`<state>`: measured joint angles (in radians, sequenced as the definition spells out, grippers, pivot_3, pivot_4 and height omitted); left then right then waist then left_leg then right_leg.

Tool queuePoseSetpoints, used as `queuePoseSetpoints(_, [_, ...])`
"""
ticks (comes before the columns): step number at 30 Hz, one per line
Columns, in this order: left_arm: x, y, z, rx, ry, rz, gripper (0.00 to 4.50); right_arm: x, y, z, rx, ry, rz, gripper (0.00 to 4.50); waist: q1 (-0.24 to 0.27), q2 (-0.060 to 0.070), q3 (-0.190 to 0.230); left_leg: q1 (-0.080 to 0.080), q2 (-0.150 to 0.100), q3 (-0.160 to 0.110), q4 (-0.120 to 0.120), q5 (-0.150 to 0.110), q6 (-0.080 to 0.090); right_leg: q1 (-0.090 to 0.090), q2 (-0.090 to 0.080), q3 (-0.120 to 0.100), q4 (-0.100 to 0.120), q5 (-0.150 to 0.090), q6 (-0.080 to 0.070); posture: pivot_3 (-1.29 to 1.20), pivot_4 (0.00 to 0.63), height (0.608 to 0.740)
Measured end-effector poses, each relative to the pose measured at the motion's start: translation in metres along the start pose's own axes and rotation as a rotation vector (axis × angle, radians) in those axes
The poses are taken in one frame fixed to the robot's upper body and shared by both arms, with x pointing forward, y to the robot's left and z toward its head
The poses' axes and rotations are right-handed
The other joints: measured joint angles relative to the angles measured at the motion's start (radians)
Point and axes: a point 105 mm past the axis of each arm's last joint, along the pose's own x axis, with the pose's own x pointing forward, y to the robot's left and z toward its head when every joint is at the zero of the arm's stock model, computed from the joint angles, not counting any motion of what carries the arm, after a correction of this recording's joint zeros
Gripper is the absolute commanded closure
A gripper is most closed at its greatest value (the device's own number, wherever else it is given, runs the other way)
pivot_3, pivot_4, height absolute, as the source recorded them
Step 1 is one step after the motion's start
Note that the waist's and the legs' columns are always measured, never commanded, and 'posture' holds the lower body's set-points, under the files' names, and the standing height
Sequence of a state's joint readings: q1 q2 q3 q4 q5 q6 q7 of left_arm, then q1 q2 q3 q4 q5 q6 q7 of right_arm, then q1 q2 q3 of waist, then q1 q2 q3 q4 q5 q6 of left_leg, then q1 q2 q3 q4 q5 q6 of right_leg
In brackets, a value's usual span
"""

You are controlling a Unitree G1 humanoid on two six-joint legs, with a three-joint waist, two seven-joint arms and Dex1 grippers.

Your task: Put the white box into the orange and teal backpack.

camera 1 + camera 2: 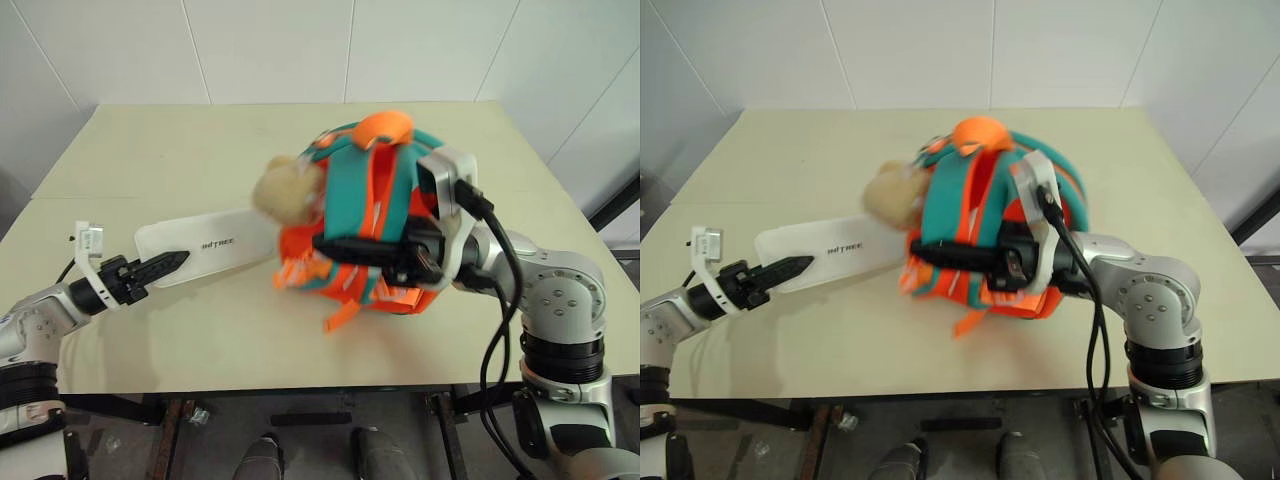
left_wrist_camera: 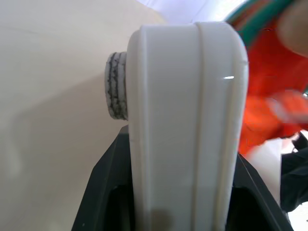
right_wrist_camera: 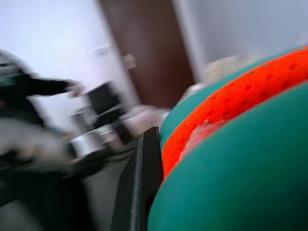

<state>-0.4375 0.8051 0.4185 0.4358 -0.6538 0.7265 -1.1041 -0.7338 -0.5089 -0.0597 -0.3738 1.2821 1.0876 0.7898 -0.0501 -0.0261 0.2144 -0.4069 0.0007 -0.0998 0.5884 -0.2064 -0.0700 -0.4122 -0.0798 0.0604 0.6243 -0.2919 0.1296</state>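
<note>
The robot's left gripper should release the white box inside the backpack (image 1: pixel 345 215), behind the teal strap next to the tan plush bear.
The white box (image 1: pixel 215 243) is held up above the table, its "UNITREE" lettering facing up. My left gripper (image 1: pixel 168 264) is shut on its left end, and the left wrist view shows the box (image 2: pixel 185 120) between the black fingers. The box's right end disappears at the orange and teal backpack (image 1: pixel 375 200), which stands tilted in the middle of the table with its tan plush bear (image 1: pixel 285 190) towards the box. My right gripper (image 1: pixel 330 245) points left across the backpack's front, shut on its teal and orange straps (image 3: pixel 240 168).
The beige table (image 1: pixel 200 340) has bare room in front of and behind the backpack; its front edge runs close below my arms. A black cable (image 1: pixel 500 330) hangs from my right wrist. White walls stand behind the table.
</note>
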Motion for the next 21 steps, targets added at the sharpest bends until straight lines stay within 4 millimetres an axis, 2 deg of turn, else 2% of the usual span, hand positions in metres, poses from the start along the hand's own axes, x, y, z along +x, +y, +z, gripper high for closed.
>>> queuePoseSetpoints(3, [-0.008, 0.002, -0.006, -0.014, 0.004, 0.006, 3.15, -0.013, 0.012, -0.008, 0.094, 0.062, 0.029, 4.47, 0.013, 0.000, 0.000, 0.000, 0.000, 0.000, 0.000, -0.001, 0.000, 0.001, 0.000, 0.000, -0.002, 0.000, 0.000, 0.00, 0.150, 0.740])
queuePoseSetpoints(5, [-0.013, 0.003, -0.009, -0.015, -0.002, 0.014, 3.15, -0.027, 0.014, -0.017, 0.125, 0.138, -0.010, 4.47, 0.022, 0.000, 0.000, 0.000, 0.000, 0.001, 0.000, -0.001, 0.001, 0.001, 0.000, 0.000, -0.003, 0.000, 0.000, 0.00, 0.150, 0.740])
queuePoseSetpoints(7, [-0.016, 0.002, -0.008, -0.009, -0.012, 0.021, 3.15, -0.036, 0.008, -0.023, 0.115, 0.191, -0.066, 4.47, 0.022, -0.001, 0.000, 0.000, 0.000, 0.001, 0.001, -0.001, 0.001, 0.001, 0.000, 0.000, -0.003, -0.001, -0.002, 0.00, 0.150, 0.740])
queuePoseSetpoints(11, [-0.008, -0.010, -0.003, 0.038, -0.030, -0.022, 3.15, -0.041, -0.005, -0.028, 0.073, 0.220, -0.109, 4.47, 0.021, -0.001, 0.000, 0.000, 0.000, 0.002, 0.002, -0.001, 0.000, 0.002, 0.000, 0.001, -0.004, -0.002, -0.004, 0.00, 0.150, 0.740])
queuePoseSetpoints(13, [-0.002, -0.022, 0.005, 0.068, -0.052, -0.072, 3.15, -0.044, -0.010, -0.030, 0.064, 0.226, -0.119, 4.47, 0.022, -0.001, 0.000, 0.000, 0.000, 0.002, 0.003, -0.001, 0.000, 0.002, 0.000, 0.001, -0.004, -0.001, -0.003, 0.00, 0.150, 0.740])
queuePoseSetpoints(16, [-0.001, -0.047, 0.026, 0.110, -0.135, -0.158, 3.15, -0.045, -0.011, -0.029, 0.042, 0.229, -0.116, 4.47, 0.022, -0.001, 0.000, -0.001, 0.000, 0.002, 0.002, -0.001, 0.000, 0.001, 0.000, 0.000, -0.004, 0.001, 0.001, 0.00, 0.150, 0.740])
queuePoseSetpoints(19, [-0.012, -0.084, 0.044, 0.201, -0.125, -0.247, 3.15, -0.048, -0.016, -0.030, 0.039, 0.229, -0.135, 4.47, 0.016, -0.002, 0.000, -0.001, 0.000, 0.002, 0.002, -0.003, 0.000, 0.001, 0.000, 0.001, -0.004, 0.000, 0.001, 0.00, 0.150, 0.740])
queuePoseSetpoints(21, [-0.021, -0.099, 0.051, 0.240, -0.102, -0.266, 3.15, -0.051, -0.019, -0.032, 0.048, 0.228, -0.150, 4.47, 0.017, -0.001, 0.000, -0.001, 0.000, 0.003, 0.002, -0.003, 0.000, 0.001, 0.000, 0.001, -0.004, -0.001, 0.000, 0.00, 0.150, 0.740])
